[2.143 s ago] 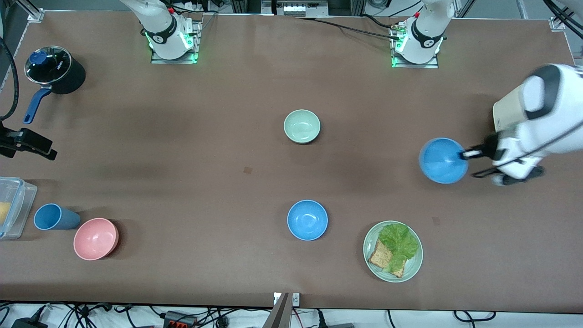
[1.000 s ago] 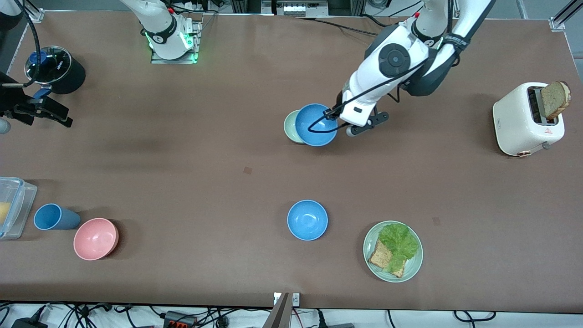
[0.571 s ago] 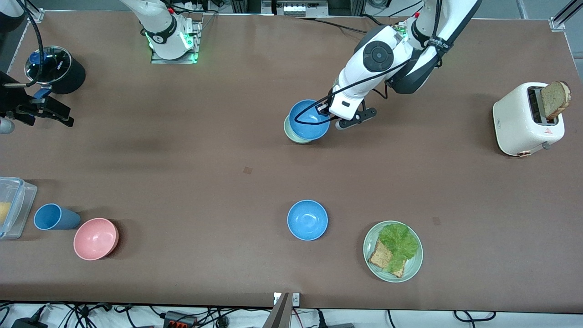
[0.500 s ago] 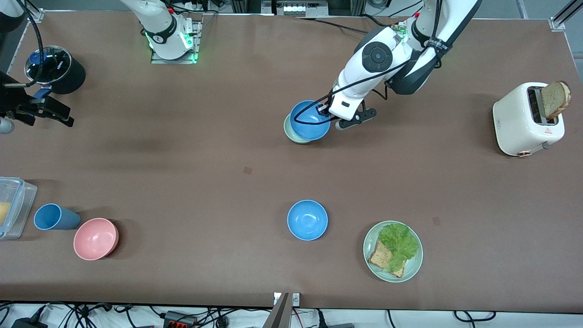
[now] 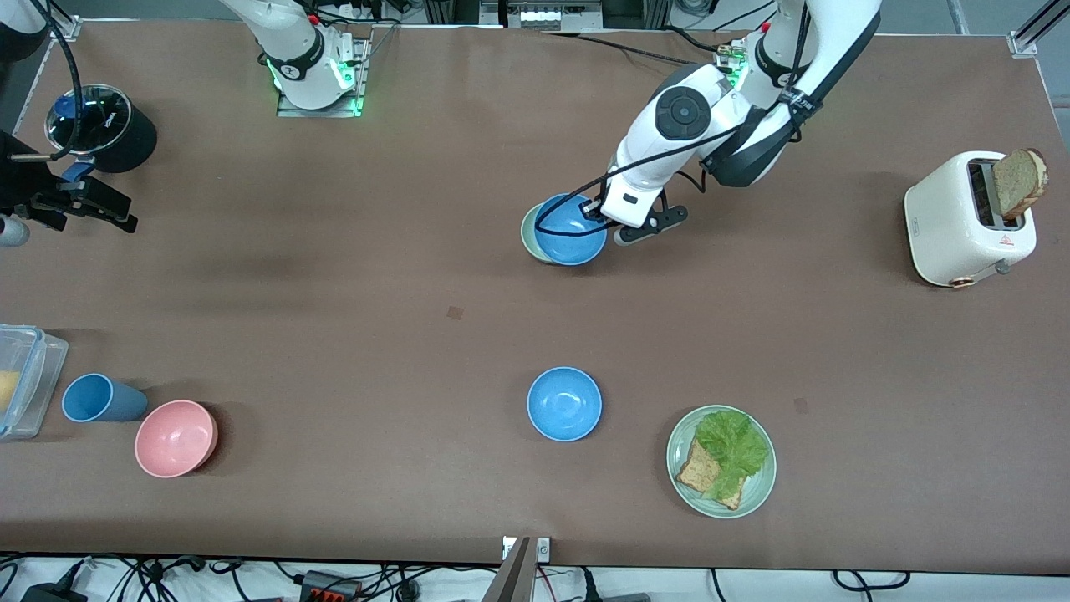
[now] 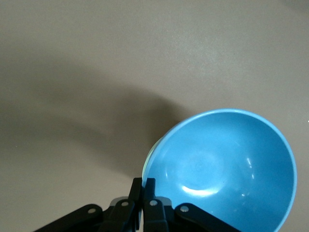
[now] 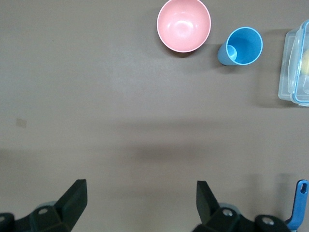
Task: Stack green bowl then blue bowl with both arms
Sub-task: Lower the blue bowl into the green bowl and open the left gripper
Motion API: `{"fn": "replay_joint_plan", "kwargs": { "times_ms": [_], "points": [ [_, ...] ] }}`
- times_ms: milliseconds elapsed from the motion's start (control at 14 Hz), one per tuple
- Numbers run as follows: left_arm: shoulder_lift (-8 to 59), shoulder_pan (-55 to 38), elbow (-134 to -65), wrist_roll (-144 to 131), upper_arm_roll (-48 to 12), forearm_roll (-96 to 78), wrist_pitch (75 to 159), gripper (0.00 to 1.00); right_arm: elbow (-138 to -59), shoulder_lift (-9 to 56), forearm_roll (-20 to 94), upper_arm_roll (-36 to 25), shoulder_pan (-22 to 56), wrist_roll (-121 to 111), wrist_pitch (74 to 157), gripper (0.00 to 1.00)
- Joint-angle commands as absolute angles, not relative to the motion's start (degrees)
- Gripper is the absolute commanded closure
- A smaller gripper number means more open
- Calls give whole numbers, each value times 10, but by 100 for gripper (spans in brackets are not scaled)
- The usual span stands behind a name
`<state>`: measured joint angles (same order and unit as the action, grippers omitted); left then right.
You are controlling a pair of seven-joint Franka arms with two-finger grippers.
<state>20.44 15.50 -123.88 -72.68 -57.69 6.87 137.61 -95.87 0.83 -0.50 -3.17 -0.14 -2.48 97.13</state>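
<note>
Next, I release the sky-blue bowl from my left gripper down inside the pale green bowl [image 5: 554, 230], whose thin edge peeks out under it.
My left gripper [image 5: 597, 209] is shut on the rim of a sky-blue bowl [image 5: 570, 241] and holds it slightly tilted in or just over the pale green bowl [image 5: 526, 238]. Only a thin edge of the green bowl shows; I cannot tell if the bowls touch. In the left wrist view the fingers [image 6: 144, 186] pinch the blue bowl's [image 6: 222, 169] rim, with a sliver of the green bowl [image 6: 146, 164] under it. A second blue bowl [image 5: 564, 404] stands alone, nearer the front camera. My right gripper [image 5: 119, 213] waits open and empty [image 7: 140, 193] over the table near the pot.
A white toaster [image 5: 970, 219] with a bread slice stands at the left arm's end. A green plate [image 5: 756, 493] holds lettuce and toast. A pink bowl [image 5: 175, 437], blue cup [image 5: 99, 398], clear container [image 5: 21, 380] and black pot [image 5: 104, 130] are at the right arm's end.
My left gripper carried the blue bowl from near the toaster to over the green bowl, then lowered it onto it. The right arm has moved back a little, over the pot's handle.
</note>
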Motion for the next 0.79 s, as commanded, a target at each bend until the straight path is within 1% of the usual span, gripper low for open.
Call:
{"fn": "replay_joint_plan", "kwargs": {
  "times_ms": [0, 500, 714],
  "points": [
    [212, 138, -1239, -765, -578, 101, 1387, 100, -974, -5, -15, -22, -10, -25, 982, 0],
    [214, 120, -1255, -768, -577, 110, 1387, 100, -974, -6, -15, -22, -10, -25, 978, 0],
    [239, 119, -1255, -786, -576, 154, 1387, 100, -973, -6, -15, -22, -10, -25, 982, 0]
  ]
}}
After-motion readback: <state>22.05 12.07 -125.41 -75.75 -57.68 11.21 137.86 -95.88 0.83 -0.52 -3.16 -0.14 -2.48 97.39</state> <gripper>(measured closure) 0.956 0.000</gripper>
